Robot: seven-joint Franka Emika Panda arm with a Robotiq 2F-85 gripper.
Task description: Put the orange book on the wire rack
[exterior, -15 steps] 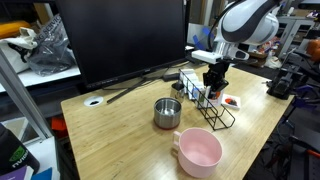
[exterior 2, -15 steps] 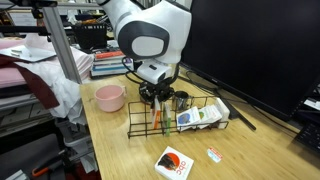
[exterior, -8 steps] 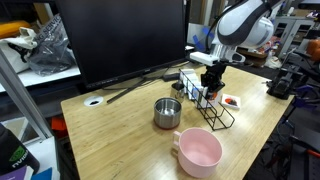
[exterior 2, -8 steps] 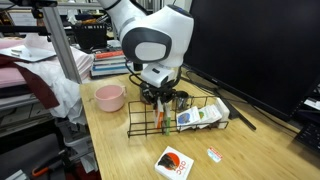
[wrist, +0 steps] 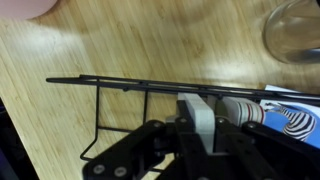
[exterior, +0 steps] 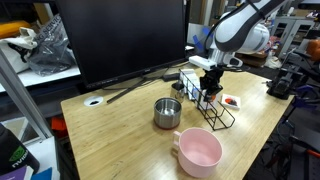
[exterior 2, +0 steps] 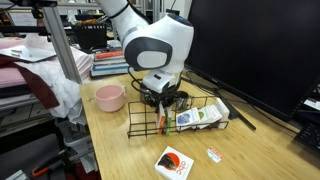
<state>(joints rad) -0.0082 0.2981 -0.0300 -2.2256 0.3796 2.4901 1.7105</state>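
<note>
My gripper is to set the orange book down upright inside the wire rack (exterior: 206, 104) (wrist: 186, 120), beside the blue and white book.
The orange book (exterior 2: 160, 119) stands upright inside the wire rack (exterior 2: 139, 127), near the end towards the pink bowl. My gripper (exterior 2: 160, 104) hangs straight above it and is shut on the book's top edge. In the wrist view the book's whitish edge (wrist: 193, 108) sits clamped between the black jaws of the gripper (wrist: 197, 128), with the wire rack (wrist: 120, 85) just beyond. In an exterior view the gripper (exterior: 209, 86) is over the wire rack (exterior: 222, 112) and the book is mostly hidden behind it.
A blue and white book (exterior 2: 201, 118) stands in the rack right beside the orange book. A small red-and-white thing (exterior 2: 174, 163) lies on the table in front. A pink bowl (exterior: 198, 150), a metal cup (exterior: 167, 112) and a big monitor (exterior: 125, 40) stand around the rack.
The arm's upper links have swung a little and the gripper has shifted slightly along the rack. It stays shut on the orange book.
</note>
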